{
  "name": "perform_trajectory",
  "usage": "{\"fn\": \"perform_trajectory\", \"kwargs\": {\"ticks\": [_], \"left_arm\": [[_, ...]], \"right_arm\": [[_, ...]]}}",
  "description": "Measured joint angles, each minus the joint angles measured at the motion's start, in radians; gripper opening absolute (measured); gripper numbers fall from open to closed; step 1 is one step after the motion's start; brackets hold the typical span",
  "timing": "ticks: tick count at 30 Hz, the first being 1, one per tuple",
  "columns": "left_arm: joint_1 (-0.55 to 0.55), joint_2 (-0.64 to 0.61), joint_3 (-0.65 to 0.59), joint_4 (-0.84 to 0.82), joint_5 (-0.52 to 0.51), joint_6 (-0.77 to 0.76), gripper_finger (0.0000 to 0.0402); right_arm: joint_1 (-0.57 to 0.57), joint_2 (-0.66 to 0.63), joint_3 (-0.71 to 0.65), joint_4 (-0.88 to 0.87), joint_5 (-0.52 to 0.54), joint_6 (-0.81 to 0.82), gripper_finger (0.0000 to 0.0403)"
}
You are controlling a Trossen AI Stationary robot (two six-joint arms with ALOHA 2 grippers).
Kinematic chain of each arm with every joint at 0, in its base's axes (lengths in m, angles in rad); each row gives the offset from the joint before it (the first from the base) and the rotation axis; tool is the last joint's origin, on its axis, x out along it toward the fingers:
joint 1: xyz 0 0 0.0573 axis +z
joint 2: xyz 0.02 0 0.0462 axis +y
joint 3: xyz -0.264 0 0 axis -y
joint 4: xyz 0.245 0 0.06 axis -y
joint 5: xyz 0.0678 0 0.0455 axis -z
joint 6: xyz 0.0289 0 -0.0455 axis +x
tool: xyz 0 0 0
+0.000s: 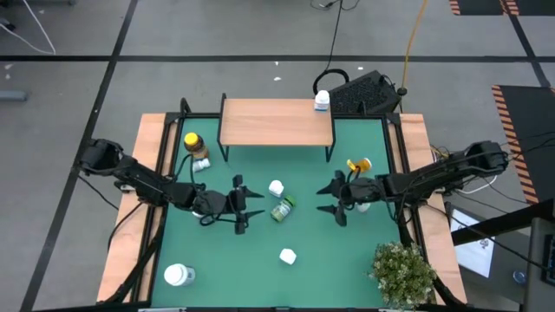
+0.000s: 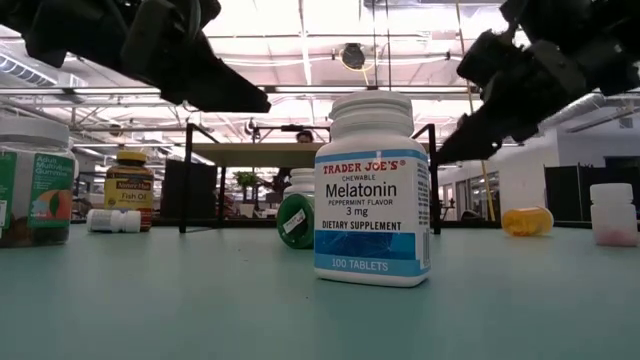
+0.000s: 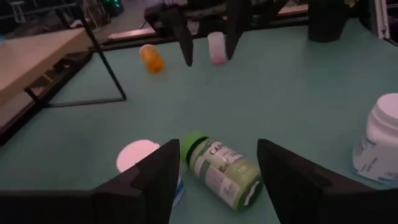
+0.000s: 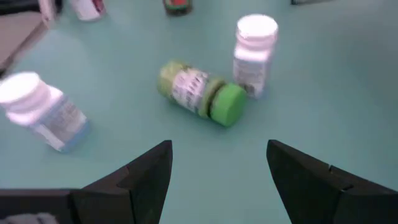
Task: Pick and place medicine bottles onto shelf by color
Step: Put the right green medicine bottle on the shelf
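Note:
The bottom end (image 1: 277, 214) (image 3: 241, 188) of the green-capped medicine bottle, across from its cap, will be gripped by my left gripper.
A green-capped medicine bottle (image 1: 283, 209) lies on its side mid-table, next to an upright white one (image 1: 276, 188). My left gripper (image 1: 253, 206) is open above the table just left of it, and its fingers end short of the bottle (image 3: 221, 171). My right gripper (image 1: 328, 198) hovers open on the bottle's (image 4: 199, 93) right side. The shelf (image 1: 277, 123) stands at the far edge with one white bottle (image 1: 322, 101) on its right end. An amber, yellow-capped bottle (image 1: 193, 143) stands left of the shelf. An orange bottle (image 1: 359, 165) lies at the right.
A white Melatonin bottle (image 2: 372, 190) stands near the front edge, with a large bottle (image 1: 179, 275) at the front left. A small white bottle (image 1: 201, 164) lies by the amber one, and another (image 2: 612, 213) stands at the right. A potted plant (image 1: 403, 273) fills the front right corner.

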Motion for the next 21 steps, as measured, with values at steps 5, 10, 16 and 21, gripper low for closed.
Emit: {"fn": "perform_trajectory", "kwargs": {"ticks": [5, 10, 16, 21], "left_arm": [[0.0, 0.01, 0.0, 0.001, 0.072, -0.03, 0.0219], [0.0, 0.085, 0.017, 0.045, 0.084, -0.065, 0.0238], [0.019, 0.222, 0.099, 0.038, 0.089, -0.115, 0.0287], [0.028, 0.304, 0.185, -0.062, 0.089, -0.133, 0.0323]], "right_arm": [[0.015, 0.077, 0.032, 0.021, 0.0, -0.036, 0.0254], [0.008, 0.237, 0.08, 0.198, -0.001, -0.158, 0.0255], [-0.035, 0.37, 0.181, 0.215, -0.001, -0.264, 0.0291], [-0.061, 0.439, 0.223, 0.212, -0.032, -0.281, 0.0316]]}}
